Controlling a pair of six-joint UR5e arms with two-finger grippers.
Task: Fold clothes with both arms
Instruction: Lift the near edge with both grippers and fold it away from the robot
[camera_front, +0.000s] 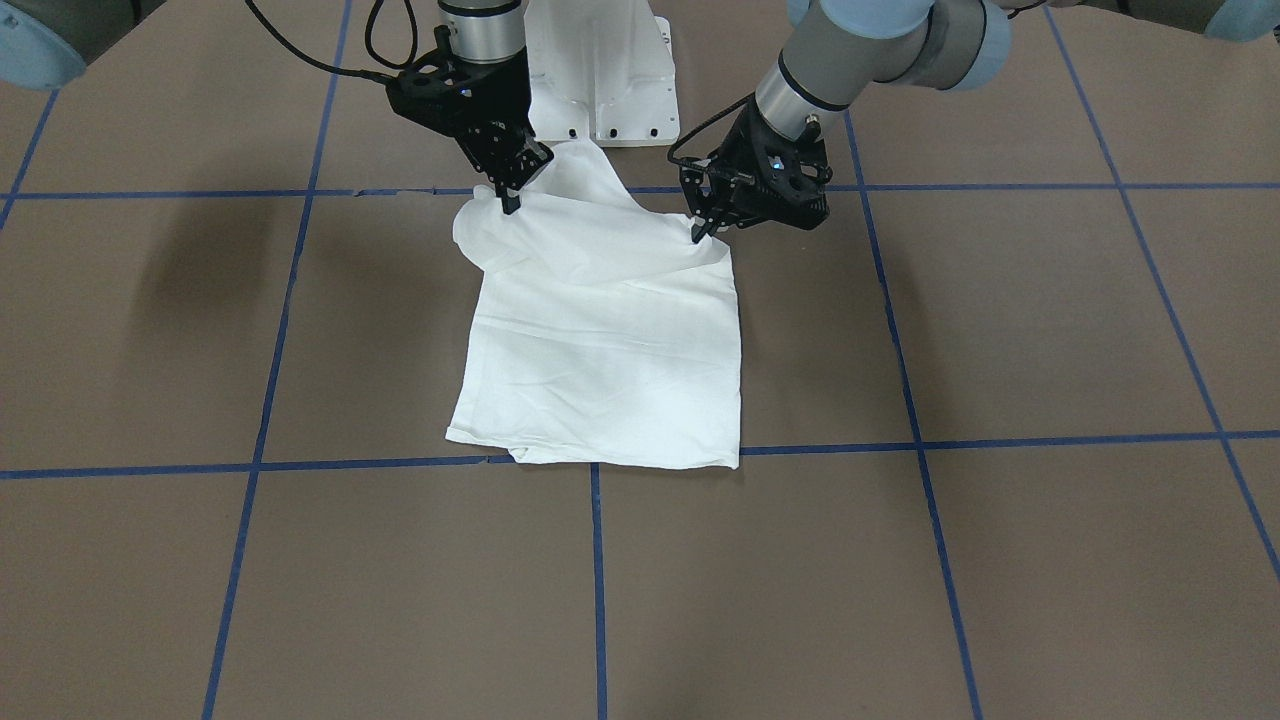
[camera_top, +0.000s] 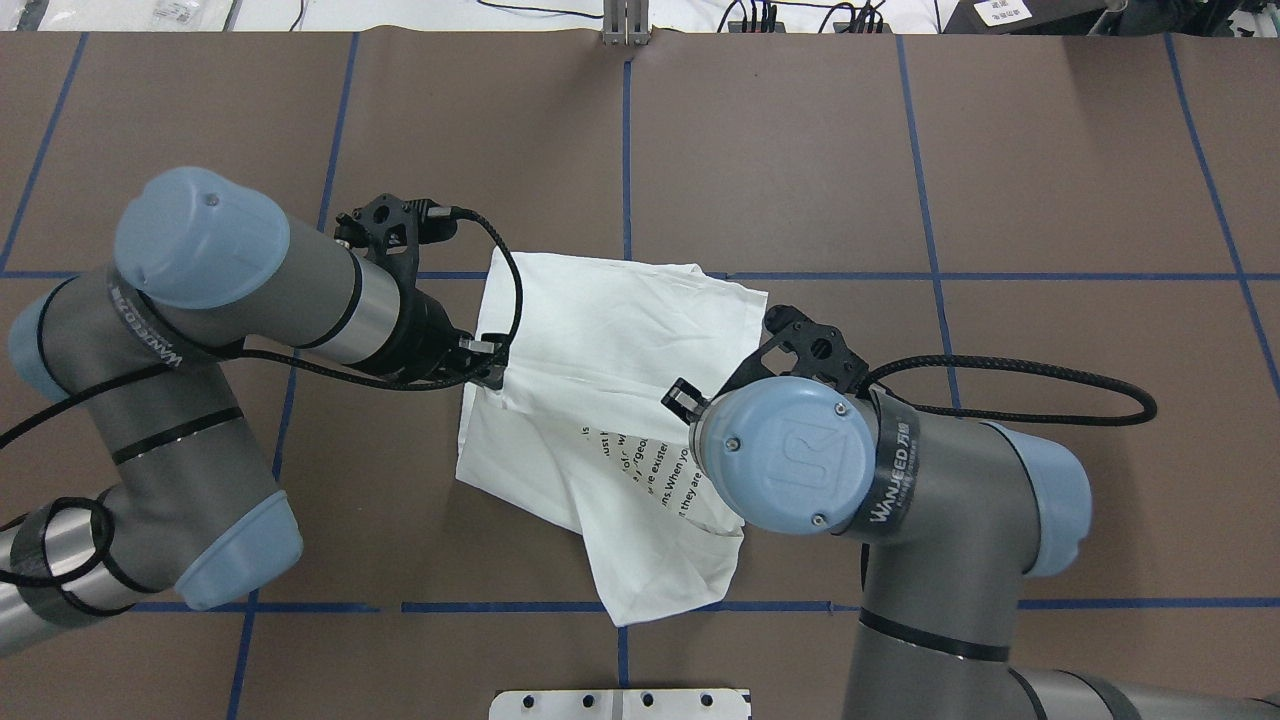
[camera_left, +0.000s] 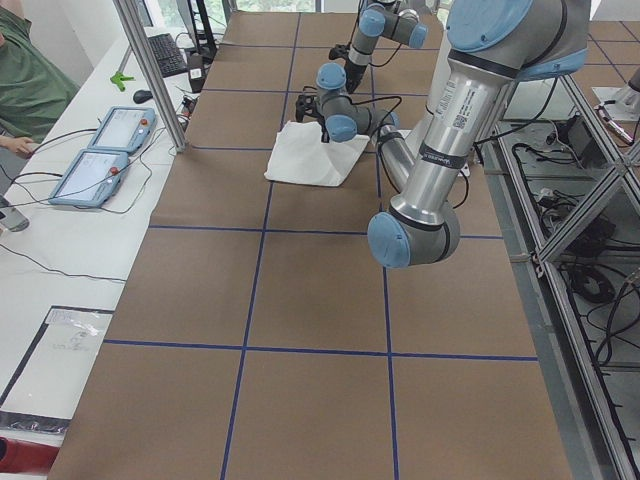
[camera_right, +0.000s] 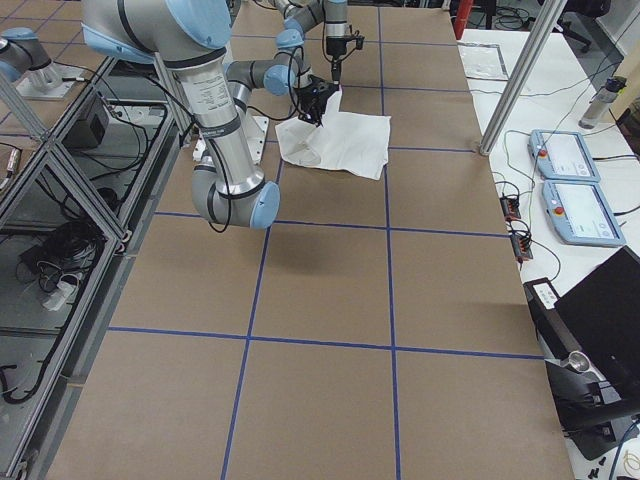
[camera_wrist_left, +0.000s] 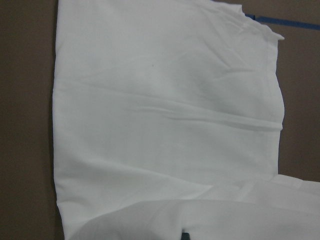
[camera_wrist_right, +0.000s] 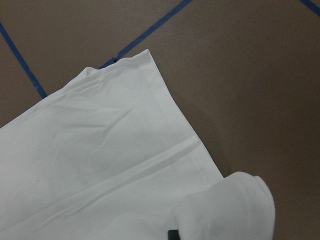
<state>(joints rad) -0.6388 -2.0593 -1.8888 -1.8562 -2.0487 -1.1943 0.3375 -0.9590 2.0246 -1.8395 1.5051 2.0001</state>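
I need to let go of the shirt's raised edge with my left gripper over the flat part of the shirt, short of the edge (camera_front: 655, 466) farthest from the white pedestal base.
The clothes are one white shirt (camera_front: 600, 350) lying folded on the brown table, with its robot-side edge raised off the surface. In the overhead view the shirt (camera_top: 600, 330) shows lines of black print (camera_top: 640, 465) on the turned-up underside. My left gripper (camera_front: 697, 238) is shut on the raised edge at one corner, and my right gripper (camera_front: 511, 205) is shut on the other corner, where the cloth bunches. From overhead the left gripper (camera_top: 492, 372) pinches the shirt's side, while the right gripper's fingertips are hidden under its wrist. Both wrist views look down on plain white cloth (camera_wrist_left: 165, 125) (camera_wrist_right: 100, 165).
The white pedestal base (camera_front: 600, 80) stands just behind the shirt, between the arms. Blue tape lines (camera_front: 598, 590) grid the table. Two teach pendants (camera_left: 100, 160) and a person's green sleeve (camera_left: 25, 80) sit beyond the far table edge. An aluminium post (camera_left: 150, 70) rises there.
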